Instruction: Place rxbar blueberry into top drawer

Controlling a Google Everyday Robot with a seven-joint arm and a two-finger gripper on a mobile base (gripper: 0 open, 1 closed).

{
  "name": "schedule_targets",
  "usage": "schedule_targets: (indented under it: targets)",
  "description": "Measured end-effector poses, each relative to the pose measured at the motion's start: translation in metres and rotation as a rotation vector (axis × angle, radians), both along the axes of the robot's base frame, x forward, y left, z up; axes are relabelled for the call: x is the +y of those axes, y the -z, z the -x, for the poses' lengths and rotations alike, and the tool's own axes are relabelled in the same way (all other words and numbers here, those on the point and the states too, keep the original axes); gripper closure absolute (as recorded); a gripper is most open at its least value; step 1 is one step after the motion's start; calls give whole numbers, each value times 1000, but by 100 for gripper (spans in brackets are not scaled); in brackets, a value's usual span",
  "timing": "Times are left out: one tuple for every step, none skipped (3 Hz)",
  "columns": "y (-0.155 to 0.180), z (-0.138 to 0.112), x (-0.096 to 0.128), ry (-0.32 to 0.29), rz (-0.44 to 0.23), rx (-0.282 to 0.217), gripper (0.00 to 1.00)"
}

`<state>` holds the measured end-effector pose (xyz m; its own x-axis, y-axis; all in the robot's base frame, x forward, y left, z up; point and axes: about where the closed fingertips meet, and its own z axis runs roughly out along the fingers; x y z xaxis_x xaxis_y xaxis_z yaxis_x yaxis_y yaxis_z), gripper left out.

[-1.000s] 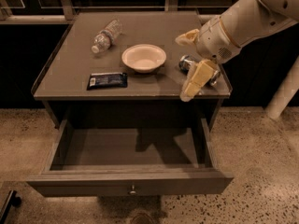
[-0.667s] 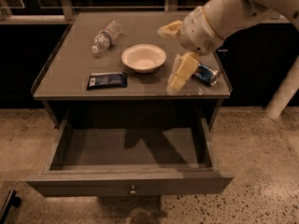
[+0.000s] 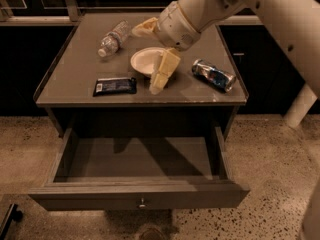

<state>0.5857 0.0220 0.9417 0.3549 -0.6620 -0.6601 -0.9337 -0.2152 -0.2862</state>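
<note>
My gripper moves to the middle of the rxbar blueberry (image 3: 117,86) next, near the white bowl, and closes there.
The rxbar blueberry (image 3: 114,86) lies flat on the tabletop near its front left, dark wrapper with a white patch at its left end. The top drawer (image 3: 137,194) is pulled open below the table and is empty, with its round knob at the front centre. My gripper (image 3: 150,54) hangs above the table's middle, over the white bowl, to the right of the bar and apart from it. Its two cream fingers (image 3: 164,72) are spread wide, with nothing between them.
A white bowl (image 3: 144,61) sits mid-table, partly behind the gripper. A clear plastic bottle (image 3: 113,38) lies at the back left. A blue-silver can (image 3: 214,74) lies at the right. The table (image 3: 70,69) has a raised rim. A speckled floor surrounds it.
My arm and gripper have swung left from over the can to over the bowl, closer to the bar. The can is now uncovered. Objects on the table have not moved.
</note>
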Motion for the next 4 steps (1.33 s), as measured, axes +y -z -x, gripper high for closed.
schedule_targets:
  targets:
    - [15, -10, 32, -90, -43, 39, 0]
    - [50, -23, 74, -185, -13, 35, 0]
    - [50, -23, 74, -186, -11, 34, 0]
    - [60, -32, 64, -147, -1, 64, 0]
